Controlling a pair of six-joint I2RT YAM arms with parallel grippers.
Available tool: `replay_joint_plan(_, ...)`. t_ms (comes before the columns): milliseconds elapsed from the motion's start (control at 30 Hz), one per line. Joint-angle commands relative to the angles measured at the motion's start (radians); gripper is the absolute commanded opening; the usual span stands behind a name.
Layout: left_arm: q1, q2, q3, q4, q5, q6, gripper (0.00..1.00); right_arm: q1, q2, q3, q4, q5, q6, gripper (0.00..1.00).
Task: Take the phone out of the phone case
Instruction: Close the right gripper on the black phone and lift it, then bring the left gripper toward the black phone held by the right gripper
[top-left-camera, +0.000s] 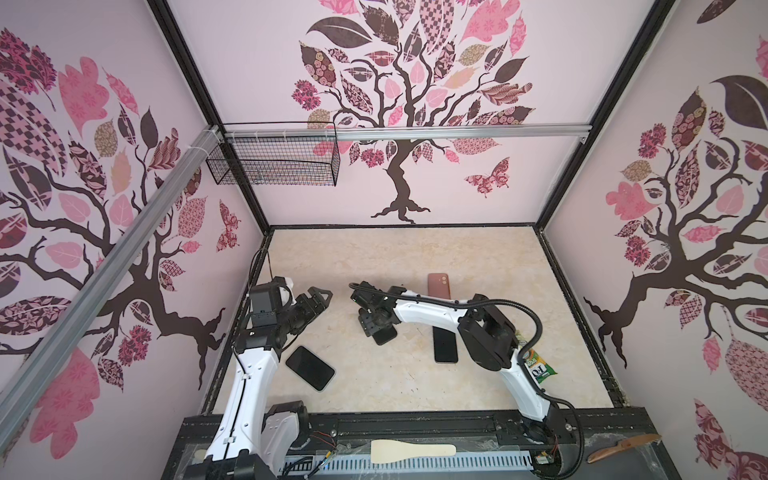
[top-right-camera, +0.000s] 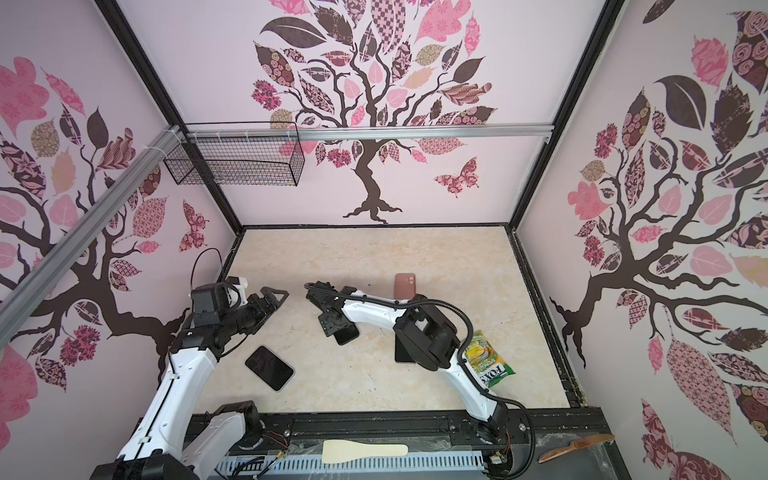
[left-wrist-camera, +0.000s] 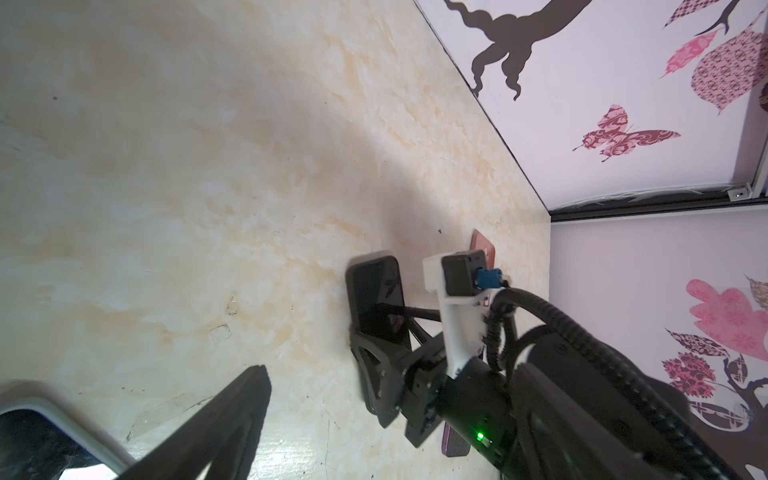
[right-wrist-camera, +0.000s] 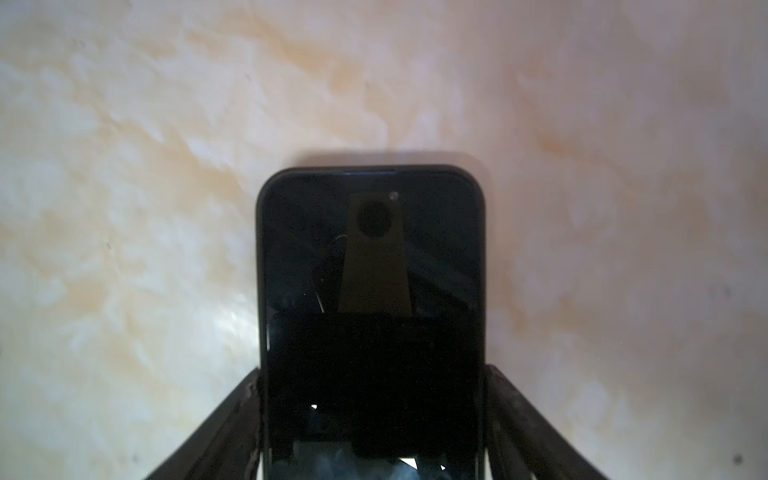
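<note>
My left gripper should go next to the black phone's near end (top-left-camera: 385, 336) (left-wrist-camera: 369, 400), beside the fingers of my right gripper, and close there.
A phone with a dark screen (right-wrist-camera: 370, 257) sits in a black phone case (right-wrist-camera: 261, 249) and lies flat mid-table (top-left-camera: 384, 336) (top-right-camera: 348, 335). My right gripper (right-wrist-camera: 370, 374) (top-left-camera: 371, 322) (top-right-camera: 331, 323) comes down over one end of it. Its two fingers press against the case's long sides, so it is shut on it. The left wrist view shows this grip from the side, on the phone (left-wrist-camera: 376, 291). My left gripper (top-left-camera: 318, 298) (top-right-camera: 275, 296) hangs open and empty above the table, left of the phone. Both of its fingers (left-wrist-camera: 245, 411) show in the left wrist view.
A second dark phone (top-left-camera: 310, 368) (top-right-camera: 269, 368) lies near the left arm. Another (top-left-camera: 445, 347) lies partly under the right arm. A pink case (top-left-camera: 438, 285) lies farther back, a green snack packet (top-right-camera: 486, 361) at the right. A wire basket (top-left-camera: 274, 160) hangs on the back rail.
</note>
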Motion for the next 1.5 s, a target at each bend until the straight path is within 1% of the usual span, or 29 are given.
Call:
replay_joint_plan(0,-0.055,-0.022,-0.042,0.066,0.022,-0.031,0.94,-0.051,-0.234,-0.176,0.175,-0.078,0.198,0.57)
replay_joint_plan(133,-0.196,-0.034,-0.091,0.138,0.005,-0.068,0.93,-0.13,-0.412,-0.425,0.393,-0.178,0.404,0.51)
replay_joint_plan(200,-0.295,-0.029,-0.123,0.211,-0.014,-0.097,0.91,-0.166,-0.481,-0.527,0.492,-0.221,0.502,0.48)
replay_joint_plan(367,-0.543,0.043,-0.171,0.4,-0.09,-0.15,0.87,-0.192,-0.593,-0.634,0.569,-0.206,0.647,0.44)
replay_joint_plan(467,-0.644,0.107,-0.162,0.481,-0.127,-0.16,0.85,-0.192,-0.641,-0.69,0.616,-0.205,0.717,0.43)
replay_joint_plan(533,-0.688,0.148,-0.144,0.507,-0.146,-0.157,0.85,-0.191,-0.663,-0.725,0.653,-0.211,0.753,0.41)
replay_joint_plan(600,-0.713,0.187,-0.125,0.519,-0.158,-0.151,0.83,-0.192,-0.677,-0.748,0.677,-0.225,0.779,0.4)
replay_joint_plan(800,-0.726,0.281,-0.09,0.556,-0.155,-0.14,0.68,-0.192,-0.696,-0.778,0.71,-0.274,0.804,0.38)
replay_joint_plan(1000,-0.76,0.356,-0.044,0.563,-0.153,-0.122,0.54,-0.191,-0.702,-0.785,0.724,-0.289,0.805,0.38)
replay_joint_plan(1133,-0.782,0.391,-0.028,0.575,-0.16,-0.121,0.39,-0.192,-0.703,-0.785,0.728,-0.3,0.805,0.38)
replay_joint_plan(1167,-0.787,0.397,-0.026,0.575,-0.164,-0.121,0.34,-0.191,-0.705,-0.787,0.729,-0.299,0.805,0.38)
replay_joint_plan(1367,-0.795,0.403,-0.022,0.569,-0.172,-0.116,0.16,-0.19,-0.72,-0.786,0.716,-0.284,0.79,0.38)
replay_joint_plan(1433,-0.795,0.398,-0.02,0.559,-0.175,-0.111,0.1,-0.192,-0.732,-0.787,0.706,-0.273,0.779,0.39)
replay_joint_plan(1467,-0.796,0.394,-0.019,0.552,-0.176,-0.106,0.05,-0.191,-0.74,-0.787,0.698,-0.264,0.768,0.41)
